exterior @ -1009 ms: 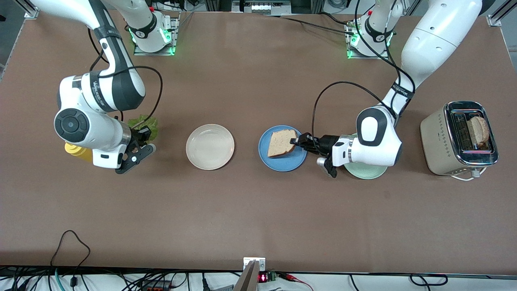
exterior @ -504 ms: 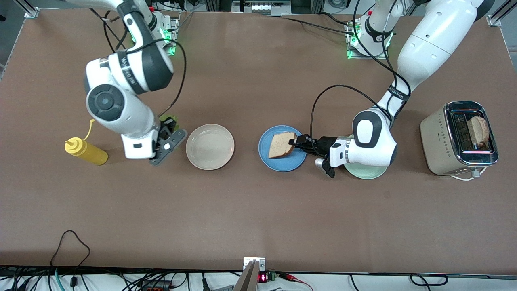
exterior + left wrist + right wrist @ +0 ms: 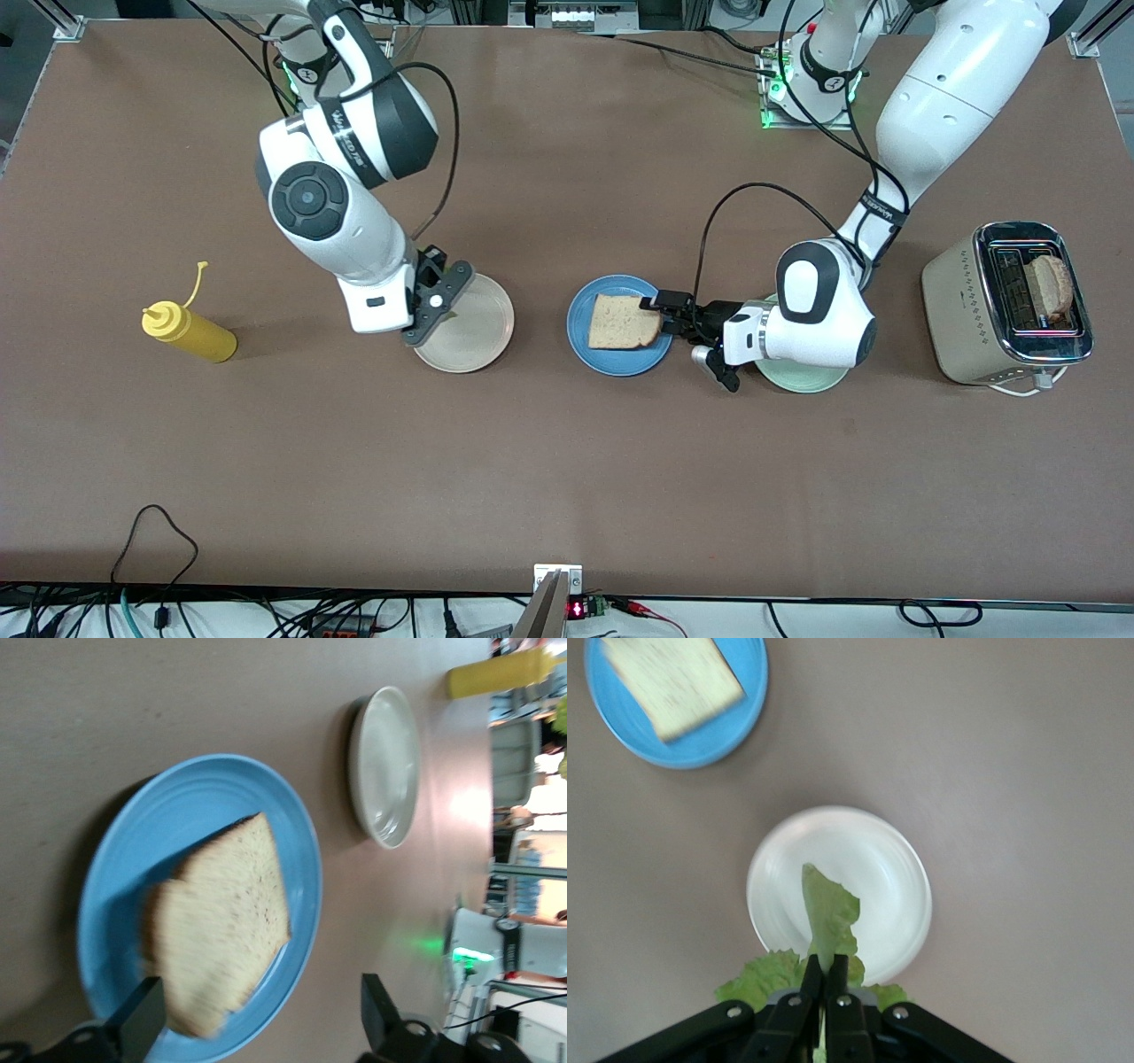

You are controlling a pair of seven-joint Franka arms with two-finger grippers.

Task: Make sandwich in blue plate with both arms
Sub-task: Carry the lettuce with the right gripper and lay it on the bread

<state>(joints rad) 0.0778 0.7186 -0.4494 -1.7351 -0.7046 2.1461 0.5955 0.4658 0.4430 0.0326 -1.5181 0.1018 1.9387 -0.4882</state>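
The robot's right gripper will release the green lettuce leaf on top of the bread slice in the blue plate [image 3: 632, 336] [image 3: 677, 670].
One toasted bread slice [image 3: 623, 322] lies flat in the blue plate [image 3: 620, 361]. My left gripper [image 3: 666, 312] hovers open at that plate's rim toward the left arm's end, holding nothing. In the left wrist view the left gripper [image 3: 257, 1019] stands with the bread slice [image 3: 226, 917] and the blue plate [image 3: 306, 859] between its spread fingers [image 3: 142, 1019]. My right gripper [image 3: 438, 306] is over the edge of the beige-white plate [image 3: 483, 341]. In the right wrist view the right gripper [image 3: 828, 979] is shut on a green lettuce leaf [image 3: 824, 908].
A yellow squeeze bottle [image 3: 190, 332] lies toward the right arm's end. A pale mint-green plate [image 3: 802, 379] sits under the left arm's wrist. A toaster [image 3: 1010, 306] with a bread slice [image 3: 1050, 283] in a slot stands at the left arm's end.
My left gripper opened and let go of the bread slice, which settled flat in the blue plate. My right arm carried the lettuce from beside the yellow bottle to over the beige-white plate.
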